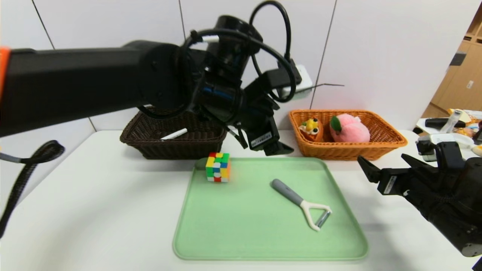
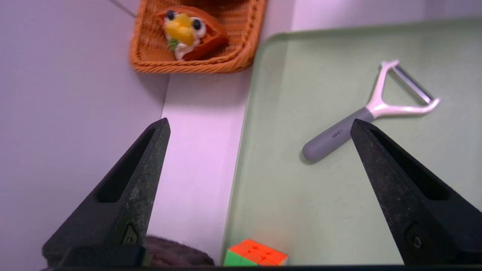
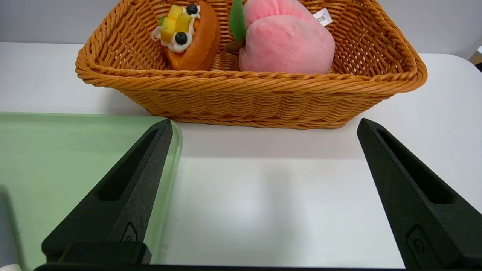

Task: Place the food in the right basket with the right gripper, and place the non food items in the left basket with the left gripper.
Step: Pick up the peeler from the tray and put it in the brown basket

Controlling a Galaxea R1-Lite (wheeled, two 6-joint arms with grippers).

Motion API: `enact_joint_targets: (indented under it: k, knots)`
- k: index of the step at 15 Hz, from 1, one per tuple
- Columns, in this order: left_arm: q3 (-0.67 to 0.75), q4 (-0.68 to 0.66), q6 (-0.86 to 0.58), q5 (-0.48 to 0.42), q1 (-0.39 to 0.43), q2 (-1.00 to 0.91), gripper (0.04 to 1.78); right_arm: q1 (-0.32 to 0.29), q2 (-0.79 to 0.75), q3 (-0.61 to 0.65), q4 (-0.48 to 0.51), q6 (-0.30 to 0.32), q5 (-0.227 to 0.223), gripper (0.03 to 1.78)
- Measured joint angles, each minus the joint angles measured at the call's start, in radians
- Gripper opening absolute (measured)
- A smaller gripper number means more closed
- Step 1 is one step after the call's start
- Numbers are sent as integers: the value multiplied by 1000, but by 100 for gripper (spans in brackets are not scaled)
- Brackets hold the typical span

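Note:
Next, I move my right gripper to the white peeler on the pale green tray and close it around the middle of its gray handle (image 1: 285, 191).
The puzzle cube (image 1: 218, 167) and the white peeler (image 1: 301, 203) lie on the pale green tray (image 1: 263, 233). The white marker (image 1: 174, 134) lies in the dark brown basket (image 1: 150, 148). The pink peach (image 1: 350, 128) and the cake slice (image 1: 311, 129) sit in the orange-tan basket (image 1: 376, 148). My left gripper (image 1: 271, 148) hovers open and empty over the tray's far edge, between the baskets; its wrist view shows the gripper (image 2: 260, 124), the peeler (image 2: 361, 120) and the cube (image 2: 256, 254). My right gripper (image 1: 381, 160) is open and empty right of the tray, facing the orange basket (image 3: 244, 94). The spork is out of view.
Loose clutter (image 1: 452, 120) lies at the table's far right edge behind my right arm. A black cable (image 1: 22, 177) hangs at the left. The wall stands close behind both baskets.

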Motion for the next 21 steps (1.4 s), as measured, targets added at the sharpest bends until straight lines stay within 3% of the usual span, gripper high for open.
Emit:
enact_joint_targets:
  k: [5, 8, 10, 15, 18, 21]
  knots:
    - [83, -64, -544, 257, 33, -208, 169, 26, -48, -28, 0, -10, 10, 169]
    - [331, -188, -797, 416, 104, -341, 169, 71, -72, -84, 12, -79, 22, 169]
    - [556, -318, -844, 460, 176, -430, 169, 107, -74, -136, 44, -141, 27, 169]
    - [976, -672, -839, 494, 407, -684, 169, 231, -74, -323, 239, -176, 17, 169]
    - [1097, -692, -842, 497, 499, -785, 169, 307, -30, -363, 276, -187, 16, 169]
    - [1173, -694, -848, 499, 536, -836, 169, 370, 26, -377, 340, -203, 20, 169]
